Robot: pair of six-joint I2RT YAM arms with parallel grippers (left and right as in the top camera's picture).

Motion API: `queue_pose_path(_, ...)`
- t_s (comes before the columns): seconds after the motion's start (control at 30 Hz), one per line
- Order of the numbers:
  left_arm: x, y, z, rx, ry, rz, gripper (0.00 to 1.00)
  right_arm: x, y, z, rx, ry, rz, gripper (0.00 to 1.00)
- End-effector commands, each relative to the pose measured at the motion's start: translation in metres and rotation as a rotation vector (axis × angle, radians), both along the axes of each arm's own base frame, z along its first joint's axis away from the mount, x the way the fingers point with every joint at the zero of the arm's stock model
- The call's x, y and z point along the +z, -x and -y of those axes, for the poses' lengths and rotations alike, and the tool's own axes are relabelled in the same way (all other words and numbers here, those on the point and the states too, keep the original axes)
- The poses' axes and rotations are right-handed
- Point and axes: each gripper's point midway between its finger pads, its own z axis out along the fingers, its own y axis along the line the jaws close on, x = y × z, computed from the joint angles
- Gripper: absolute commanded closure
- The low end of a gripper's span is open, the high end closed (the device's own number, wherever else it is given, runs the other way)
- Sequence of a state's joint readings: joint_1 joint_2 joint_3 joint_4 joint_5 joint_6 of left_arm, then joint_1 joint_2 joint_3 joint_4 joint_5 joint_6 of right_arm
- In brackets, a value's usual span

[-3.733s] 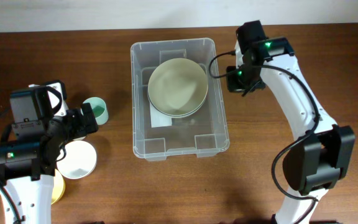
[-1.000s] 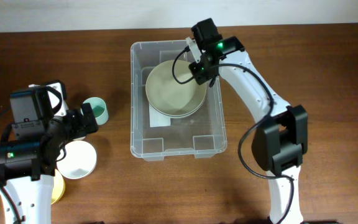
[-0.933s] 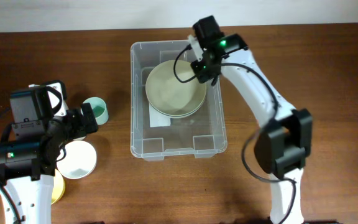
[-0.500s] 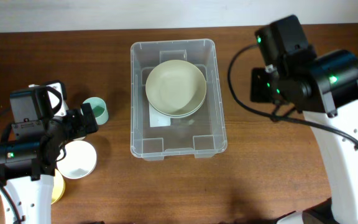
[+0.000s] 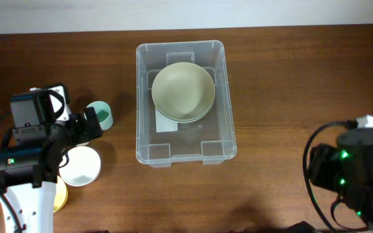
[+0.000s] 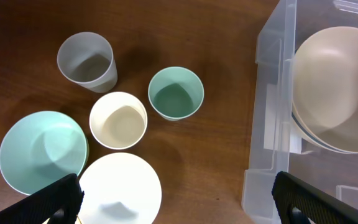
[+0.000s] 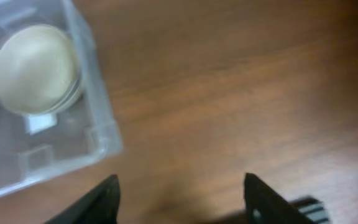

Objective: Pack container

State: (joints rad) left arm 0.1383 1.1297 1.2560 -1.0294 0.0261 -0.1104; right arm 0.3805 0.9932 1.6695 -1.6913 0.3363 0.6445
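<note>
I need to next close my left gripper on the container-side rim (image 5: pixel 111 111) (image 6: pixel 202 93) of the teal cup.
The clear plastic container (image 5: pixel 149 154) stands at the table's middle with two stacked beige bowls (image 5: pixel 182 90) inside over a white label. It also shows in the left wrist view (image 6: pixel 272 124) and the right wrist view (image 7: pixel 101 134). My left gripper (image 6: pixel 179 202) is open and empty, held above the table left of the container, over a white bowl (image 6: pixel 120 190). My right gripper (image 7: pixel 182 199) is open and empty above bare wood to the right of and in front of the container. The right arm (image 5: pixel 355 175) sits at the front right.
Left of the container are a teal cup (image 6: pixel 176 93), a cream cup (image 6: pixel 118 119), a grey cup (image 6: pixel 87 61), a teal bowl (image 6: pixel 42 151) and the white bowl (image 5: pixel 81 166), with a yellow dish edge (image 5: pixel 60 197) under it.
The right arm has pulled away from over the container's far side and swung to the front right of the table. The bowls stay in the container. The left arm has not moved.
</note>
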Motion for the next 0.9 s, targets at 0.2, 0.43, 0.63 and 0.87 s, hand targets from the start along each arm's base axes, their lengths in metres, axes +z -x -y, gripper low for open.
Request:
queue_pose_path(0.2, 0.007, -0.002, -0.001, 0.009, 0.006, 0.019, 0.00, -0.025, -0.002, 0.013, -0.068, 0.074, -0.030, 0.38)
queue_pose_path(0.43, 0.005, -0.005, -0.001, -0.018, -0.011, -0.011, 0.01, -0.021, -0.009, 0.010, -0.069, 0.062, -0.001, 0.31)
queue_pose_path(0.63, 0.004, -0.052, -0.001, -0.065, -0.025, -0.136, 0.01, -0.019, -0.032, 0.019, -0.133, 0.146, 0.024, 0.21)
queue_pose_path(0.87, -0.041, -0.113, 0.010, -0.109, -0.072, -0.222, 0.01, -0.042, -0.084, 0.021, -0.057, 0.157, -0.083, 0.16)
